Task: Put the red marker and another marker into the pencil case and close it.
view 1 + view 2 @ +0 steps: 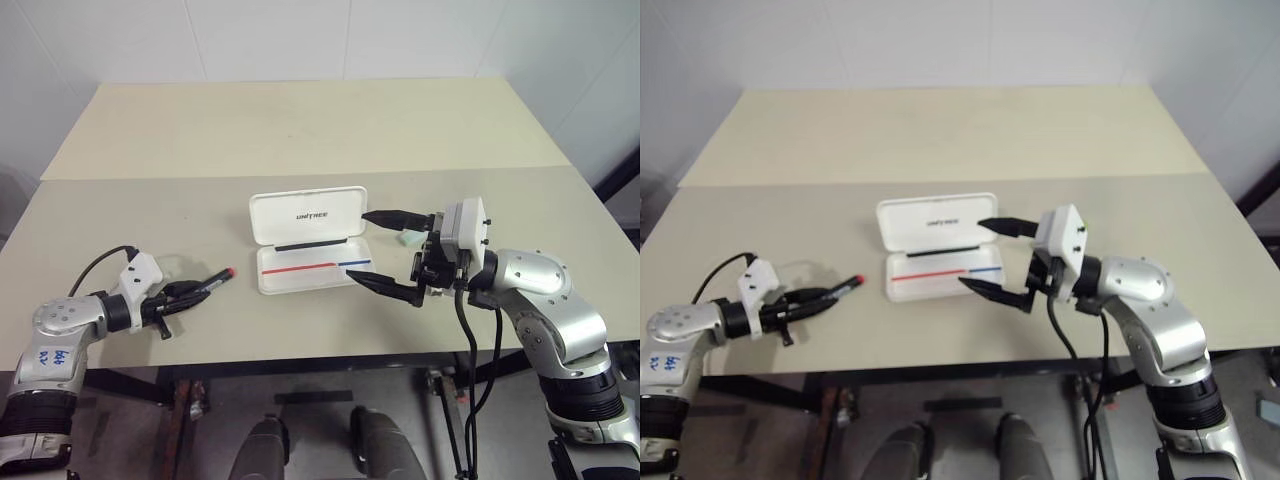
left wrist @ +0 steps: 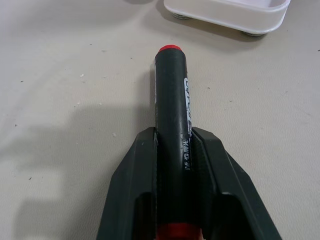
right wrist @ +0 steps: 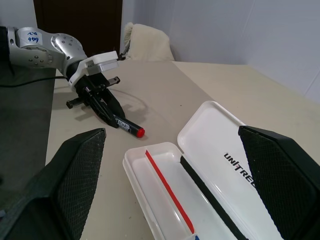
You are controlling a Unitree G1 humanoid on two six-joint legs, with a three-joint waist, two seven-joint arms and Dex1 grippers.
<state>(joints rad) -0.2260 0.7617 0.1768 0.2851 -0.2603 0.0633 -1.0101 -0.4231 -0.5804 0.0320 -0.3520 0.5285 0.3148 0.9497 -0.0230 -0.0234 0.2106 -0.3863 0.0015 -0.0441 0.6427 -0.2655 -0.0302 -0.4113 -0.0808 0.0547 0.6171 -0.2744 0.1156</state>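
Note:
My left gripper has the red marker. Next, I let go of it in the pencil case tray (image 1: 306, 253), between the black hinge strip and the red stripe.
The red marker (image 2: 172, 110), black-barrelled with a red end, is held low over the table left of the case, its red end pointing at the case. My left gripper (image 1: 195, 291) is shut on its barrel, a finger pressed against each side. The white pencil case (image 1: 308, 215) lies open mid-table, lid with "UNITREE" lettering tipped back, red and blue stripes in the tray (image 1: 312, 282). Spread open and empty, my right gripper (image 1: 362, 246) hangs over the case's right end. A pale green block (image 1: 408, 238) peeks out behind the right gripper's upper finger.
The beige table (image 1: 300, 130) is made of two tops joined by a seam behind the case. Its front edge runs just under both arms. A black cable (image 1: 95, 262) loops beside my left wrist.

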